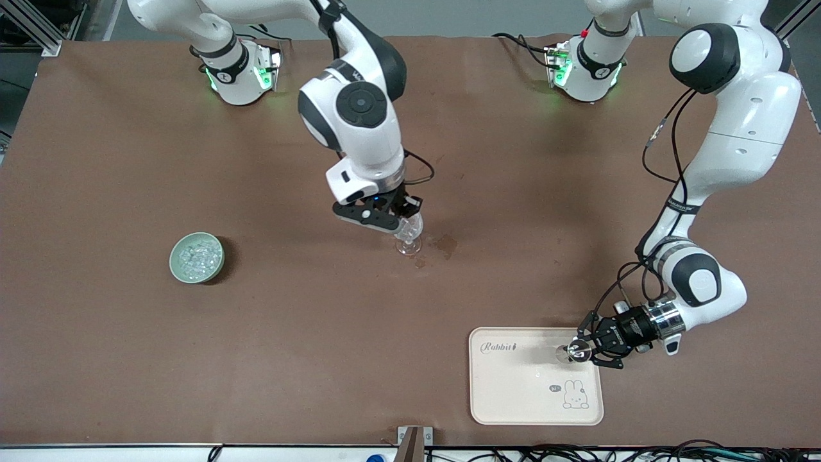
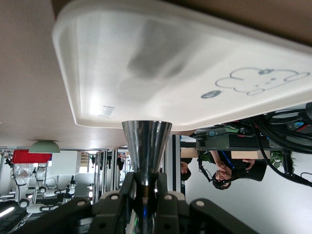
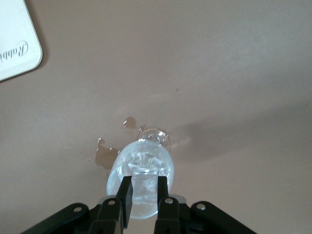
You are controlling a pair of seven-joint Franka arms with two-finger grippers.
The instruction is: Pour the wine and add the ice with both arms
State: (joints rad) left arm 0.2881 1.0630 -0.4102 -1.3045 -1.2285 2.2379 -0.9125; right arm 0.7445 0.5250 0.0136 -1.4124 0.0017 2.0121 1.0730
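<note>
My left gripper is going to release the steel cup on the white tray [image 1: 562, 353] [image 2: 146, 80] between the tray's lettering and the tray's edge.
A clear stemmed glass [image 1: 409, 239] stands mid-table. My right gripper [image 1: 403, 217] hangs just over its mouth, shut on a clear chunk of ice [image 3: 145, 184]. In the right wrist view the gripper [image 3: 144, 197] holds the chunk above the glass [image 3: 146, 155]. More ice [image 1: 195, 255] fills a pale green bowl [image 1: 176, 264] toward the right arm's end. My left gripper [image 1: 587, 350] lies level over the edge of a white tray [image 1: 513, 398]. It is shut on a small shiny steel cone-shaped cup [image 1: 573, 352]. The left wrist view shows the gripper [image 2: 145, 190] clamping the narrow part of the cup [image 2: 146, 139].
Wet stains [image 1: 444, 245] mark the brown table beside the glass and also show in the right wrist view [image 3: 105, 157]. The tray [image 2: 170, 58] carries a rabbit drawing. The bowl [image 2: 45, 146] shows small in the left wrist view.
</note>
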